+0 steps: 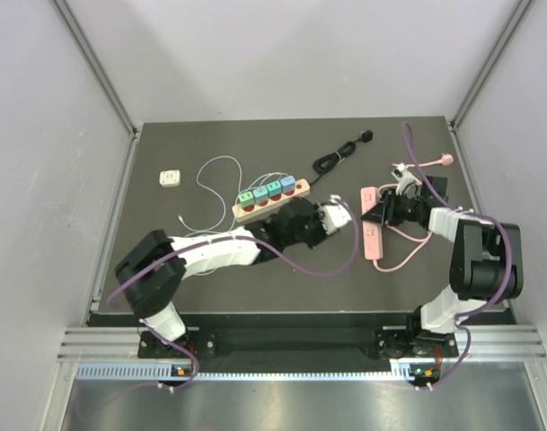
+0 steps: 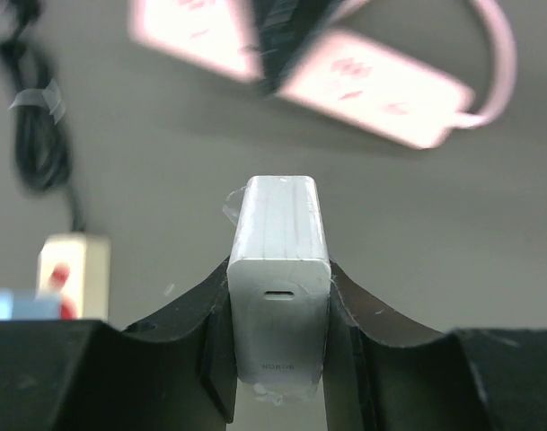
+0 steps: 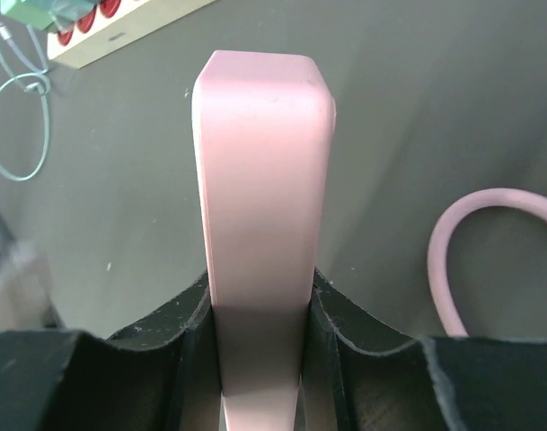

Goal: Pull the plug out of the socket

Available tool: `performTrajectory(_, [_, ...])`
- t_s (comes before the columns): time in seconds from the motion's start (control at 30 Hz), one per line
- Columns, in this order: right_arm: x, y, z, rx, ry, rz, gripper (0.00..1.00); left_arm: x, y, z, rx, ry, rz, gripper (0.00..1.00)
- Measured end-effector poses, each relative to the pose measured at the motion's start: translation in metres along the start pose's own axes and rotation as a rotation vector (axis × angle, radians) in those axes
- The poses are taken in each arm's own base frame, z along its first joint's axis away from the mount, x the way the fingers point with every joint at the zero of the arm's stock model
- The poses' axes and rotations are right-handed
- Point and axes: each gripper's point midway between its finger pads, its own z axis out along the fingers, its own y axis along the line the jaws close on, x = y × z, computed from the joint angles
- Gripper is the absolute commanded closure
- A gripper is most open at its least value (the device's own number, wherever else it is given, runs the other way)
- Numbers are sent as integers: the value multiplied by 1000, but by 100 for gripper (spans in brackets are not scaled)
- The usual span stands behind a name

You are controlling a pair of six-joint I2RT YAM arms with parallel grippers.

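Next, I release the white charger plug from my left gripper on the table [image 1: 168, 193], against the white adapter's near edge.
A white charger plug [image 2: 278, 242] sits upright between my left gripper's [image 2: 279, 296] fingers, which are shut on its sides. In the top view the plug [image 1: 338, 214] is held just left of the pink socket strip [image 1: 374, 238] and apart from it. The strip shows blurred beyond the plug in the left wrist view [image 2: 372, 85]. My right gripper [image 3: 260, 296] is shut on the long sides of the pink strip [image 3: 260, 171], near its middle. In the top view the right gripper [image 1: 387, 208] holds the strip near its middle.
A beige power strip [image 1: 271, 199] with several coloured plugs lies behind the left arm and shows in the left wrist view [image 2: 71, 260]. A black cable [image 1: 340, 154], a thin pale cable [image 1: 215, 180], a white adapter [image 1: 171, 178] and the pink cord [image 1: 408, 256] lie around.
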Motion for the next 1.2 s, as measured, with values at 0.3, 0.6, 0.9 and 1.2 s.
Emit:
performTrajectory(0.3, [16,9,24,-86,107,45,74,20,105,-82,-254,-89,-333,100])
performTrajectory(0.6, [33,8,35,-58,186,-2,35,55,207,-196,-612,-233,-602,100])
performTrajectory(0.9, [19,-1,31,10,168,-84,25,110,252,-258,-841,-282,-842,100])
performTrajectory(1.2, [-17,14,-1,51,83,-262,16,163,282,-280,-971,-310,-1060,100])
